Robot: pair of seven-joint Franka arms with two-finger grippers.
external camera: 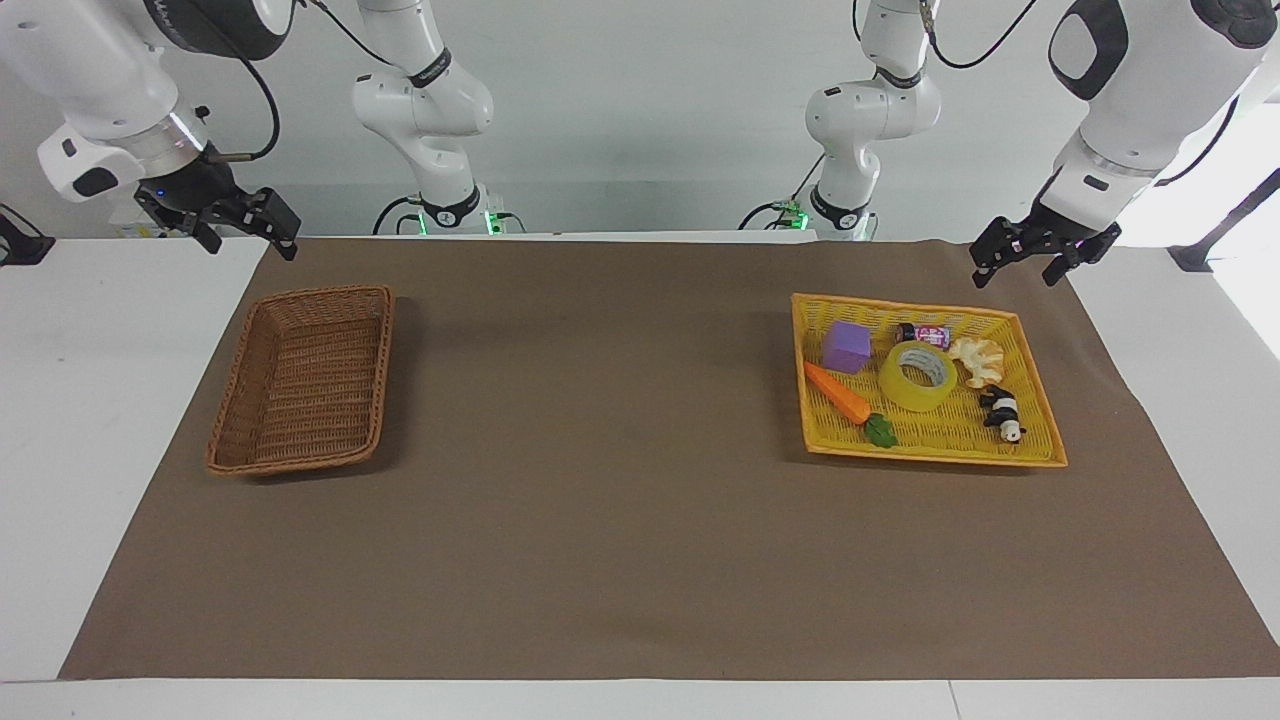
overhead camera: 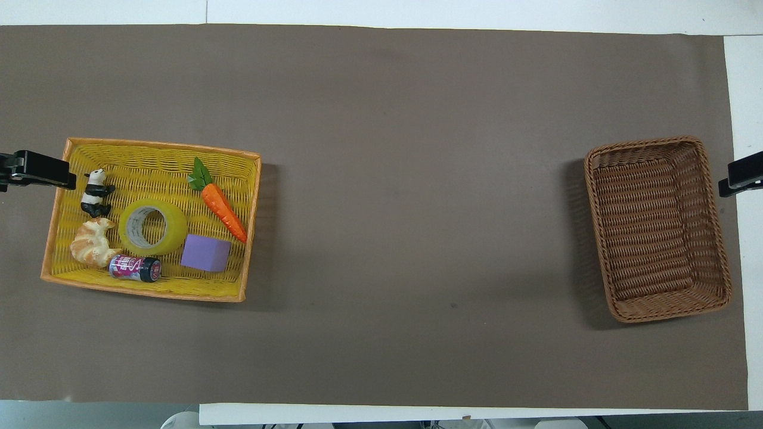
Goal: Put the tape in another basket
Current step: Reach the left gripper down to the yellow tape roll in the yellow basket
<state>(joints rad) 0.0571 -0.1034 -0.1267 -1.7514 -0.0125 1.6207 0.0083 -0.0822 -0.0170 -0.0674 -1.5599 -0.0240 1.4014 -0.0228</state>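
Observation:
My left gripper will move next to the tape's side [overhead camera: 126, 226] nearest the panda figure and the croissant and close there.
The tape [external camera: 918, 376] [overhead camera: 152, 227], a wide yellow roll with a pale core, lies flat in the middle of a flat yellow-orange tray [external camera: 930, 447] [overhead camera: 149, 292] at the left arm's end of the table. The brown wicker basket [external camera: 300, 462] [overhead camera: 667, 311] stands empty at the right arm's end. My left gripper [external camera: 1015, 270] hangs open and empty in the air over the mat's edge beside the tray's corner. My right gripper [external camera: 250, 240] hangs open and empty over the mat's corner by the basket. In the overhead view only one finger [overhead camera: 42, 170] [overhead camera: 742, 176] of each shows at the edges.
Around the tape in the tray lie a purple block [external camera: 848, 346], a toy carrot [external camera: 838, 392], an orange-and-white toy cat [external camera: 978, 360], a panda figure [external camera: 1003, 412] and a small can [external camera: 925, 333]. A brown mat [external camera: 600, 480] covers the table between tray and basket.

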